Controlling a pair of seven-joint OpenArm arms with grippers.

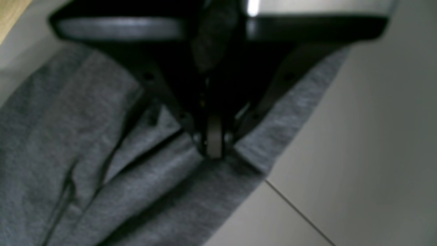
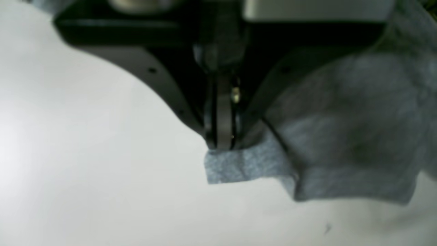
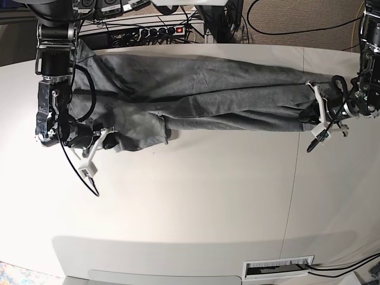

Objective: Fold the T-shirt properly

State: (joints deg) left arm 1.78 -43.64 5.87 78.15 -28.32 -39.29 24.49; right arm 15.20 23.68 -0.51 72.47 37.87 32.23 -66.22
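My right gripper is going to release the T-shirt's edge on top of the T-shirt point(image 3: 65, 126) itself, next to the sleeve end.
The heather-grey T-shirt point(image 3: 202, 95) lies stretched sideways across the far part of the white table point(image 3: 196, 202), folded lengthwise into a long band. My right gripper point(image 3: 108, 138), on the left of the base view, is shut on a cloth edge near the sleeve; the right wrist view shows its closed tips point(image 2: 222, 143) pinching a grey flap point(image 2: 245, 165) just above the table. My left gripper point(image 3: 311, 117), on the right of the base view, is shut on the other end; the left wrist view shows its tips point(image 1: 214, 150) closed on wrinkled cloth point(image 1: 102, 153).
A power strip and cables point(image 3: 160, 29) lie behind the table's far edge. A seam between table panels point(image 3: 292, 196) runs down the right side. A white vent point(image 3: 279, 268) sits at the near edge.
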